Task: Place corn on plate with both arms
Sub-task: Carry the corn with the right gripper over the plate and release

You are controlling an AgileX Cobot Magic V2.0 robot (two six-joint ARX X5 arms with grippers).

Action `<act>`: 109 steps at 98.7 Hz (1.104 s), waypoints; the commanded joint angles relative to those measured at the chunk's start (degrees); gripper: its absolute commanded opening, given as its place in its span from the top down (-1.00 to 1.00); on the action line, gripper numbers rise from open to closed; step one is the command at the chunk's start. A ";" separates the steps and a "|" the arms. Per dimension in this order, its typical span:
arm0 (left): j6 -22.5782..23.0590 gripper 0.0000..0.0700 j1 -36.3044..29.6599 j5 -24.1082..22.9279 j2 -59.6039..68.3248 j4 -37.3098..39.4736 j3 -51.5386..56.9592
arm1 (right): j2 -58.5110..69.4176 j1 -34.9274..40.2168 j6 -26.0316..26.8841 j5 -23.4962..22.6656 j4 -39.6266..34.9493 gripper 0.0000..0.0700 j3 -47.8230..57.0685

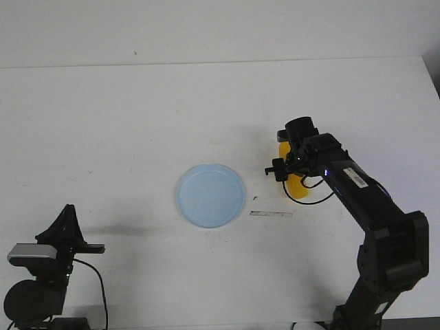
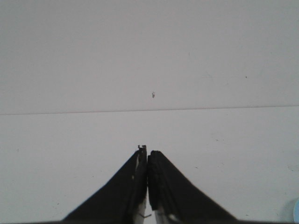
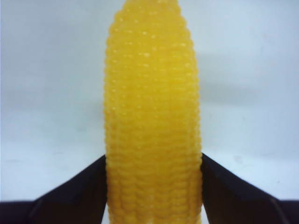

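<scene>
Next, my right gripper lets go of the yellow corn on the middle of the pale light-blue plate (image 1: pixel 212 196).
The yellow corn (image 1: pixel 294 185) lies to the right of the pale light-blue plate (image 1: pixel 211 195), mostly hidden under my right gripper (image 1: pixel 289 167). In the right wrist view the corn (image 3: pixel 153 116) fills the space between the two black fingers (image 3: pixel 79 196), which press its sides, so my right gripper (image 3: pixel 154 161) is shut on it. My left gripper (image 1: pixel 63 223) sits at the near left of the table, far from the plate. In the left wrist view my left gripper (image 2: pixel 147 151) has its jaws pressed together and holds nothing.
A small grey strip (image 1: pixel 271 214) lies on the white table (image 1: pixel 137 124) just right of the plate's near side. The table's far edge (image 2: pixel 149 111) shows in the left wrist view. A sliver of the plate (image 2: pixel 296 210) shows there too.
</scene>
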 commanded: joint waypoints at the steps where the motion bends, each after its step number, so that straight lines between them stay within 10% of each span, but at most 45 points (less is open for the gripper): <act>1: 0.48 0.99 0.07 -0.13 -0.09 0.85 0.48 | -1.86 1.70 -0.04 -2.16 0.96 0.05 2.58; 32: 0.48 0.99 0.07 -0.13 -0.09 0.83 0.48 | -1.36 12.13 7.34 -25.81 8.11 0.05 3.23; 80: 0.48 0.99 0.07 -0.13 -0.09 0.83 0.48 | 7.82 20.92 11.96 -24.02 9.09 0.04 3.17; 109: 0.48 0.99 0.07 -0.13 -0.09 0.76 0.48 | 7.76 20.83 11.65 -22.40 9.29 -0.45 3.21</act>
